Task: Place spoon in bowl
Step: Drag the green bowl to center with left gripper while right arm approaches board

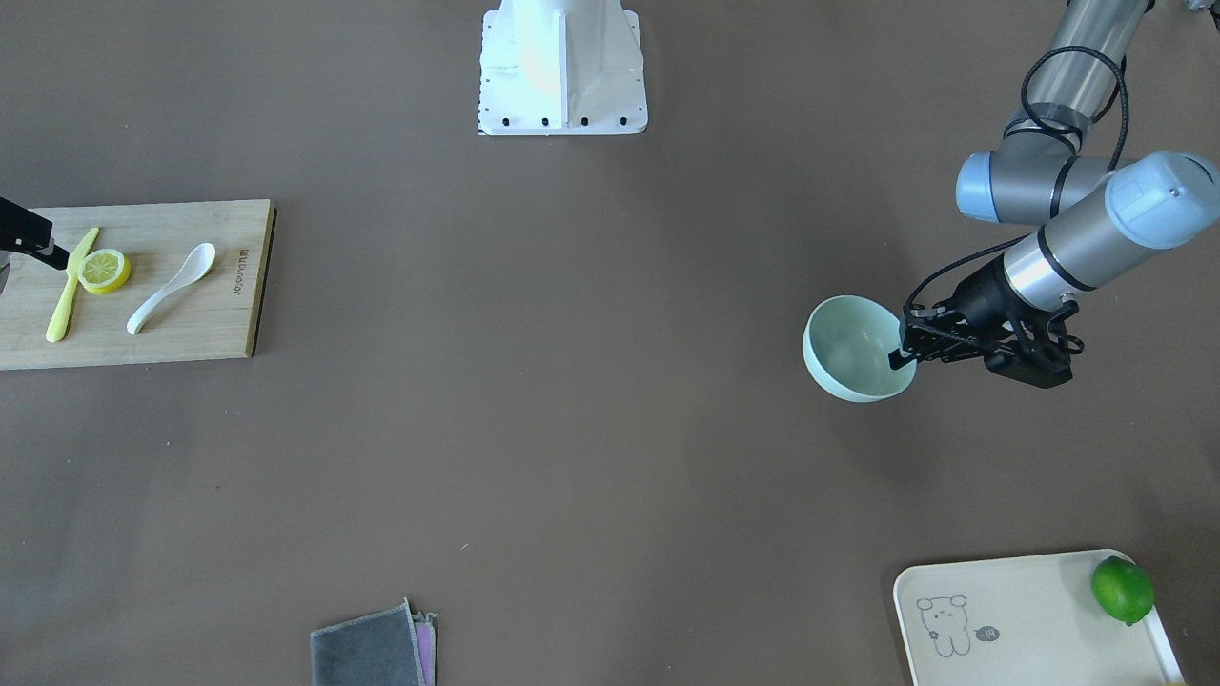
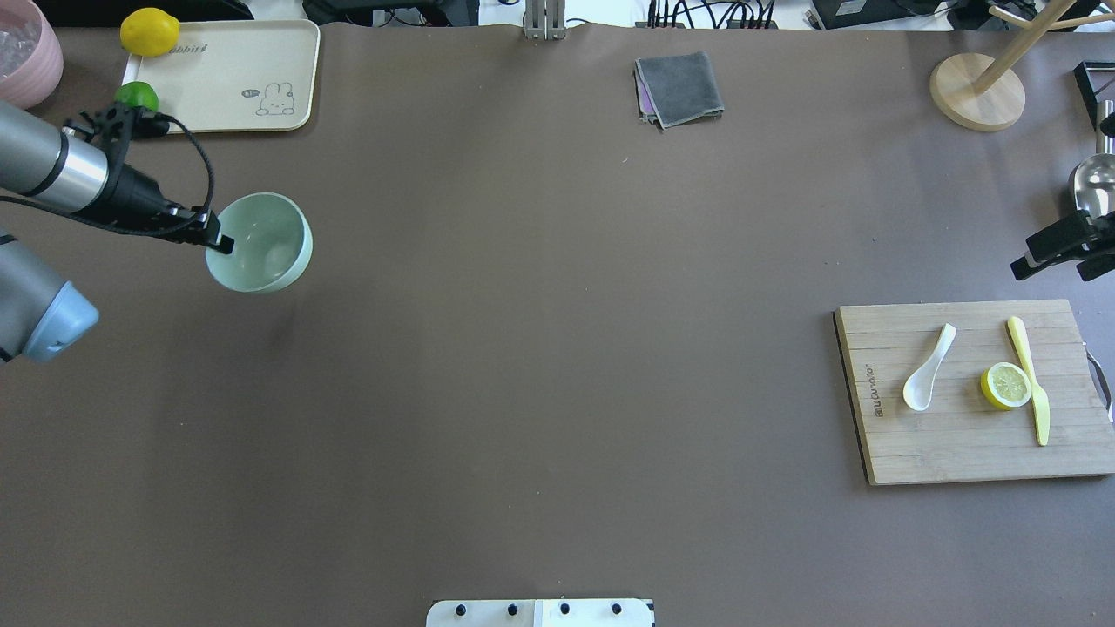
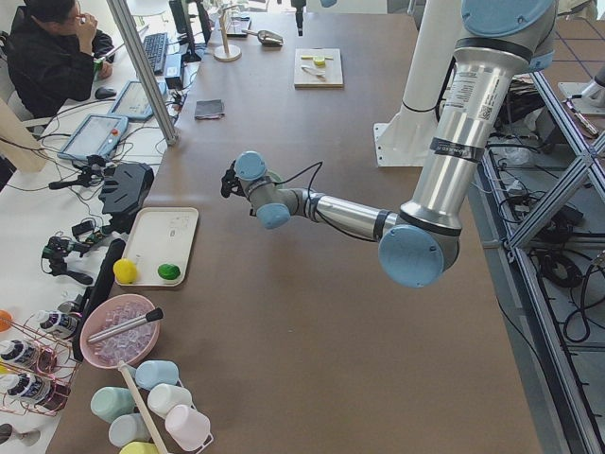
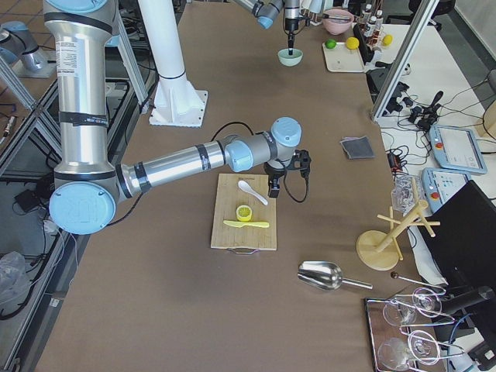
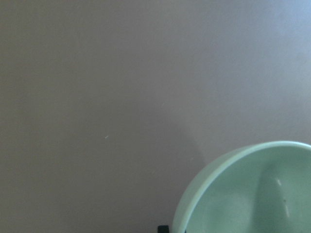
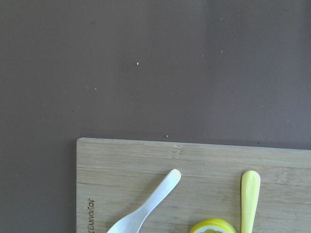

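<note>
The mint-green bowl, now far across the table, will be released by my left gripper on the bare table (image 1: pixel 561 328) in front of the white robot base.
The white spoon (image 1: pixel 172 289) lies on a wooden cutting board (image 1: pixel 191 329), scoop toward the robot in the overhead view (image 2: pixel 928 370); its handle shows in the right wrist view (image 6: pixel 146 213). The mint-green bowl (image 1: pixel 848 353) is far across the table (image 2: pixel 270 244). My left gripper (image 1: pixel 901 357) is shut on the bowl's rim, and the bowl fills the corner of the left wrist view (image 5: pixel 252 194). My right gripper (image 2: pixel 1051 270) hangs empty just beyond the board's far edge, with its jaws apart.
A lemon slice (image 1: pixel 105 271) and a yellow plastic knife (image 1: pixel 69 291) lie on the board beside the spoon. A cream tray (image 2: pixel 218 78) with a lime (image 2: pixel 137 94) and a lemon (image 2: pixel 150 31) is near the bowl. A grey cloth (image 2: pixel 679 87), a wooden stand (image 2: pixel 976 91) and a metal scoop (image 2: pixel 1093 183) sit along the far edge.
</note>
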